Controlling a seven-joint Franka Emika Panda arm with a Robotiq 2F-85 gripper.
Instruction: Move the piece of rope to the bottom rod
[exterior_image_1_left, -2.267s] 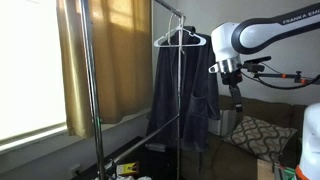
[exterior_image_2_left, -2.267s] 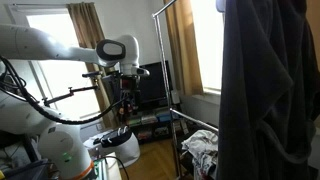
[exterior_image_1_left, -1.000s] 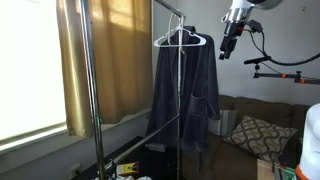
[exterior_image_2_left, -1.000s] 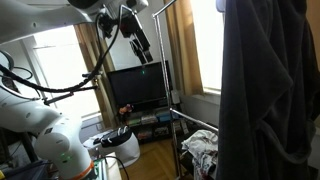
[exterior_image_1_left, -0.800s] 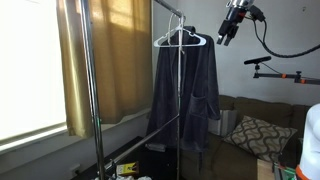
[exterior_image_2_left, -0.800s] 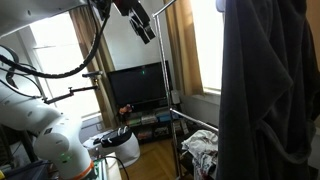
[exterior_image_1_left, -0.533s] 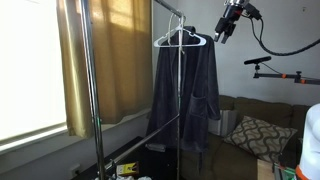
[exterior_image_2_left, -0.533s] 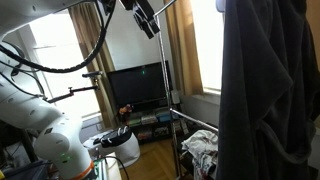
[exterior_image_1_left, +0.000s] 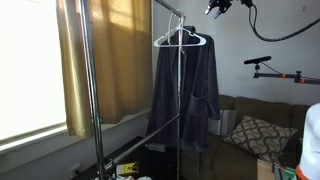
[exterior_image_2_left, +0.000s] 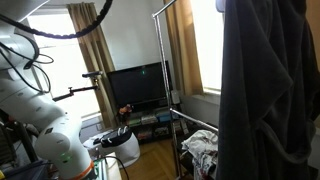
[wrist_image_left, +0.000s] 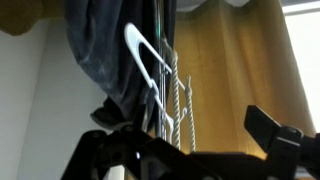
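Observation:
The piece of rope is just below the upper rail beside the white hanger's hook. Next, my gripper closes on the upper part (exterior_image_1_left: 182, 20) (wrist_image_left: 178, 130) of the strand of rope there.
In the wrist view the piece of rope (wrist_image_left: 178, 100) shows as two twisted white strands hanging side by side, next to the white hanger (wrist_image_left: 146, 58) and the dark garment (wrist_image_left: 100, 50). My gripper (wrist_image_left: 190, 148) is open. Its dark fingers sit wide apart, with the rope strands between them and apart from both. In an exterior view my gripper (exterior_image_1_left: 215, 8) is high at the top edge, just beyond the hanger (exterior_image_1_left: 183, 40). The bottom rod (exterior_image_1_left: 140, 141) runs as a shiny slanted bar low on the rack. In one exterior view the rope hangs over the top rail beside the hanger; in the other it is out of sight.
The rack's shiny upper rail (exterior_image_1_left: 166, 8) and upright poles (exterior_image_1_left: 85, 90) stand in front of yellow curtains (exterior_image_1_left: 125, 60). The dark garment (exterior_image_2_left: 270, 90) fills the right of an exterior view. A TV (exterior_image_2_left: 140, 85), a sofa with a cushion (exterior_image_1_left: 255, 132) and floor clutter (exterior_image_2_left: 200, 148) lie around.
My gripper has risen from beside the garment's shoulder to the top of the rack, moving in toward the hanger. It has left the top of one exterior view. The rack and garment have not moved.

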